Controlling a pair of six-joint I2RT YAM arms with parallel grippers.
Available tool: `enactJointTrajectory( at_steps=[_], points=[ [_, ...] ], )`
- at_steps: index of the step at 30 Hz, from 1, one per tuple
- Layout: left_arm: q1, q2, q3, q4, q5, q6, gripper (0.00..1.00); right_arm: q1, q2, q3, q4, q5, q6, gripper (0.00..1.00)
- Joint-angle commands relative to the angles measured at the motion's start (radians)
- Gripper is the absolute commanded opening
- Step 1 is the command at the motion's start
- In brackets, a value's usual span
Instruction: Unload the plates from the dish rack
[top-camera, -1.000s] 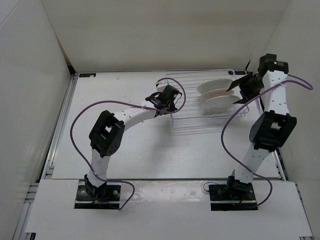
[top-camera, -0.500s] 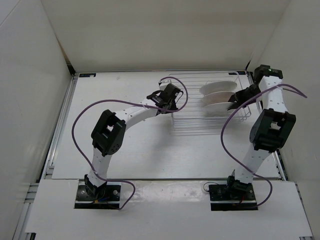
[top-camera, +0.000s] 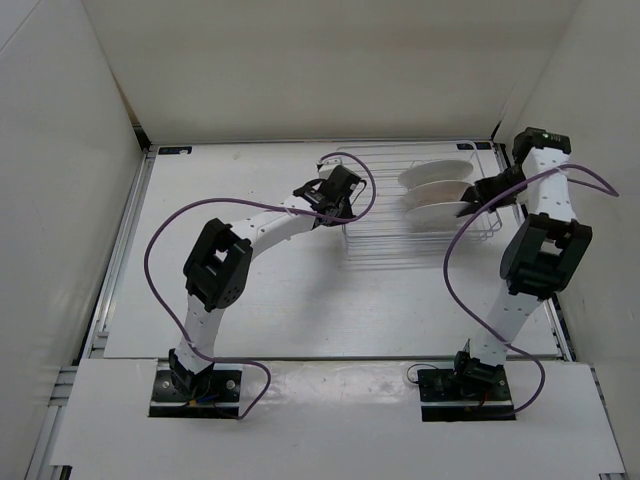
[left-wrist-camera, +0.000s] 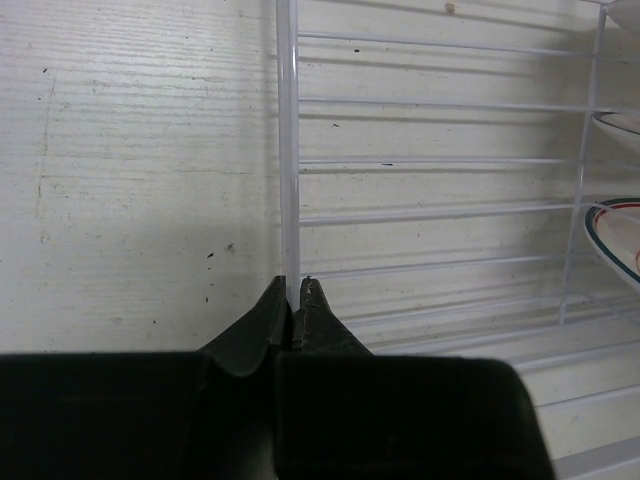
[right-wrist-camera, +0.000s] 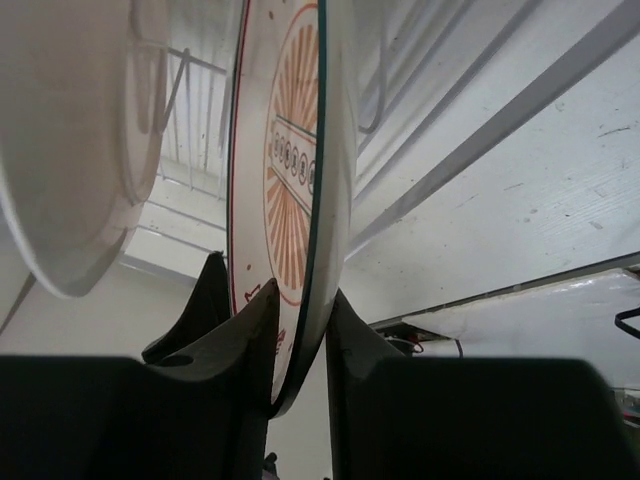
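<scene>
The robot's right gripper should put the sunburst plate down on the bare table (top-camera: 373, 294) just in front of the dish rack.
The white wire dish rack (top-camera: 385, 228) stands at the back right of the table. Three plates stand upright in its right end: the far plate (top-camera: 435, 175), the middle plate and the near sunburst plate (top-camera: 430, 210). My right gripper (top-camera: 468, 203) is shut on the sunburst plate's right rim. In the right wrist view its jaws (right-wrist-camera: 300, 295) pinch that plate (right-wrist-camera: 295, 130), with the middle plate's white underside (right-wrist-camera: 70, 150) to the left. My left gripper (top-camera: 345, 208) is shut on the rack's left edge wire, as the left wrist view (left-wrist-camera: 294, 283) shows.
White walls close in the table on the left, back and right, and the right wall is close to the right arm. The rack's bars (left-wrist-camera: 440, 161) stretch right of the left gripper, with a plate rim (left-wrist-camera: 615, 240) at that view's right edge.
My right gripper came down from above the rack's right end and closed on the sunburst plate's rim. The left gripper stayed clamped on the rack's edge.
</scene>
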Motion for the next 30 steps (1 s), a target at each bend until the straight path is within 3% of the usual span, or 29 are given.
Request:
enactJointTrajectory(
  at_steps=[1,9,30],
  points=[
    [0.004,0.083,-0.049,-0.085,0.099,-0.049,0.0,0.026,-0.006,0.144,0.029,-0.142,-0.195,0.0],
    [-0.002,0.082,-0.068,-0.087,0.1,-0.032,0.0,0.003,0.023,0.299,-0.027,-0.292,-0.11,0.0],
    [0.004,0.105,-0.014,-0.121,0.134,-0.001,0.0,-0.058,-0.09,0.255,0.071,-0.625,-0.013,0.0]
  ],
)
